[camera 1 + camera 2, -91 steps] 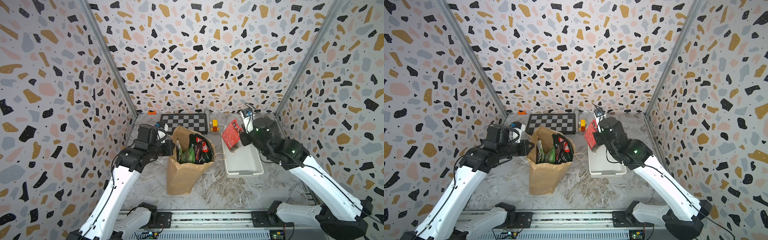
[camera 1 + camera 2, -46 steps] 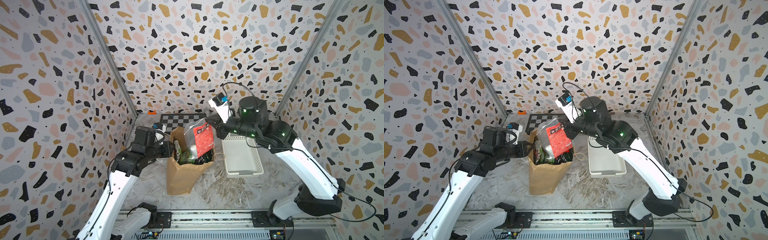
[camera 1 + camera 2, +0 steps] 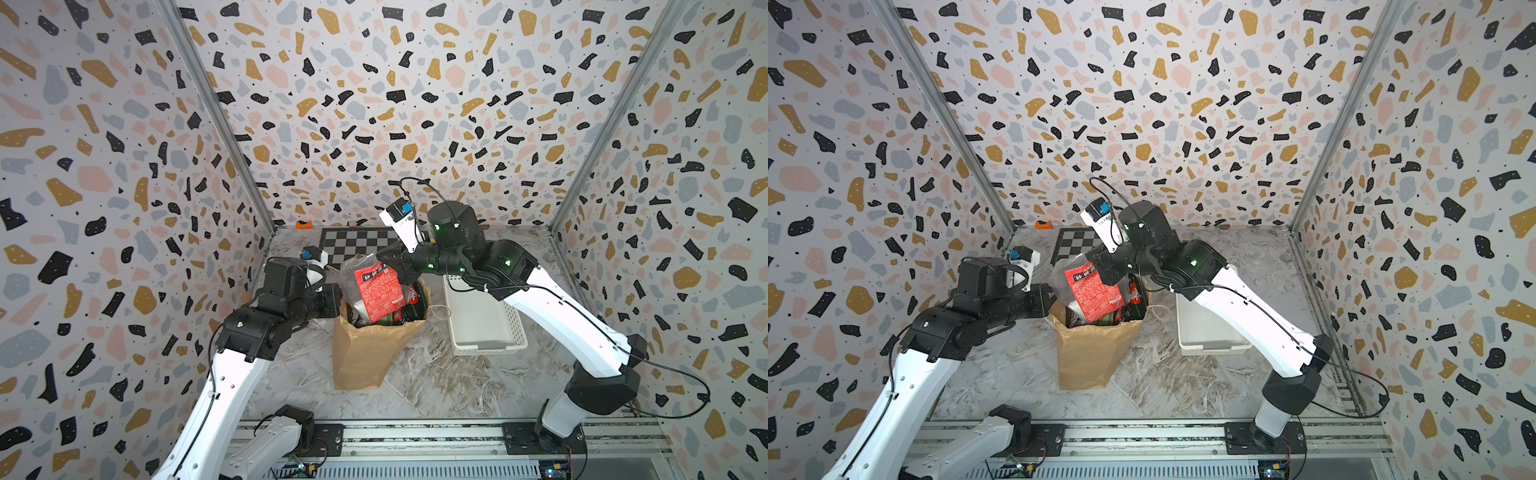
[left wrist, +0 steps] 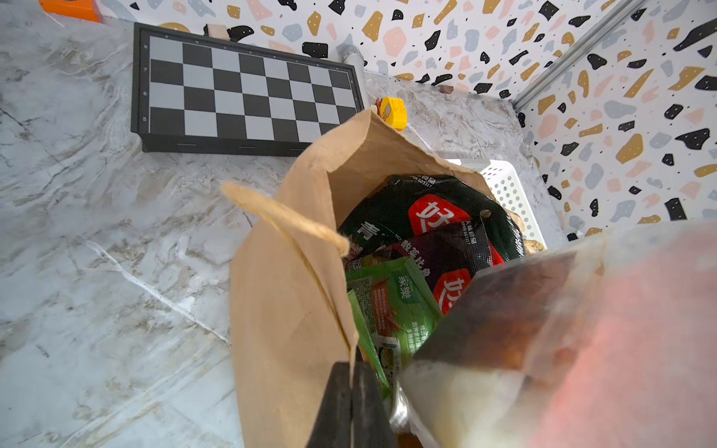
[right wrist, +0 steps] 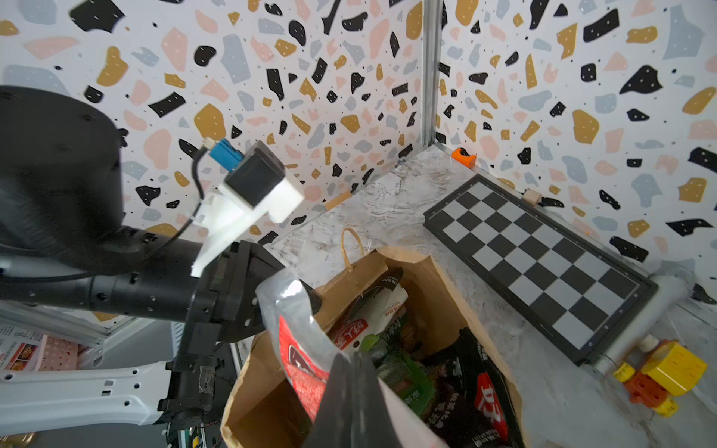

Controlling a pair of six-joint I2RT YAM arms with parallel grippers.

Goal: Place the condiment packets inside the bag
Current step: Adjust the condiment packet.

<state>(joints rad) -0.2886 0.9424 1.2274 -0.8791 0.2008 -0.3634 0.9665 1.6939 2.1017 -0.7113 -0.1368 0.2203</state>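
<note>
The red-and-clear packet slants across the bag's opening; my left gripper should leave the bag's rim and first take the packet's clear edge (image 3: 360, 266).
The brown paper bag (image 3: 361, 357) (image 3: 1088, 357) stands mid-table with its mouth open. My left gripper (image 3: 338, 301) (image 4: 351, 368) is shut on the bag's (image 4: 287, 294) left rim, with the paper edge pinched between its fingers. Inside lie a dark-green packet (image 4: 419, 209), a black-red one (image 4: 454, 252) and a green one (image 4: 395, 306). My right gripper (image 3: 395, 259) (image 5: 351, 358) is shut on a red-and-clear packet (image 3: 378, 291) (image 3: 1092, 291) (image 5: 298, 349). That packet hangs over the bag's (image 5: 438, 294) mouth, its lower end dipping inside.
A white perforated basket (image 3: 486, 336) sits right of the bag, under my right arm. A chessboard (image 3: 357, 245) lies against the back wall, with a yellow-and-orange toy (image 5: 667, 372) beside it and an orange piece (image 3: 304, 225) in the back left corner.
My right arm carried the red-and-clear packet from above the basket leftward to the bag's mouth and lowered it. My left gripper stayed at the bag's rim.
</note>
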